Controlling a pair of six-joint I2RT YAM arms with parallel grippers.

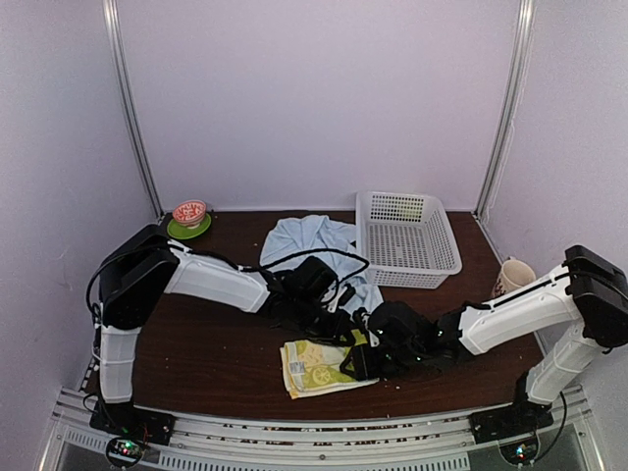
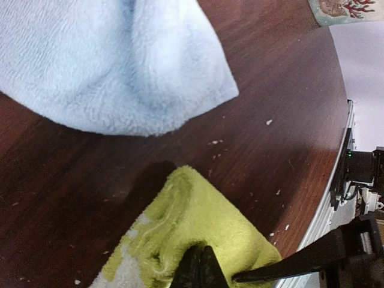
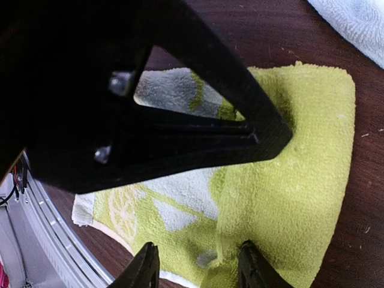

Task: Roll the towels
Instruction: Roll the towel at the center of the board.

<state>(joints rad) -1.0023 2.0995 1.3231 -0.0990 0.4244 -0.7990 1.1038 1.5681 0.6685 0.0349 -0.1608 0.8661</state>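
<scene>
My right gripper should back away from the flap's inner edge on the yellow-green towel, where it is now, and grab the towel's outer folded edge [image 3: 339,201] to roll the towel over.
The yellow-green towel [image 1: 316,366] with white patterns lies near the table's front edge, its right part folded over so the plain side [image 3: 300,180] shows. My left gripper [image 2: 201,265] is shut, its tips pinched into a raised fold of that towel [image 2: 204,222]. In the right wrist view the left gripper [image 3: 281,135] reaches across to the fold. My right gripper [image 3: 199,270] is open and straddles the towel's near edge, one finger against the fold. The light-blue towel [image 1: 312,243] lies crumpled behind and shows again in the left wrist view [image 2: 120,66].
A white slotted basket [image 1: 407,257] stands at the back right. A red-and-white bowl on a green saucer [image 1: 189,218] sits at the back left, and a mug [image 1: 513,276] at the right edge. The metal rail [image 1: 324,432] runs just in front of the towel.
</scene>
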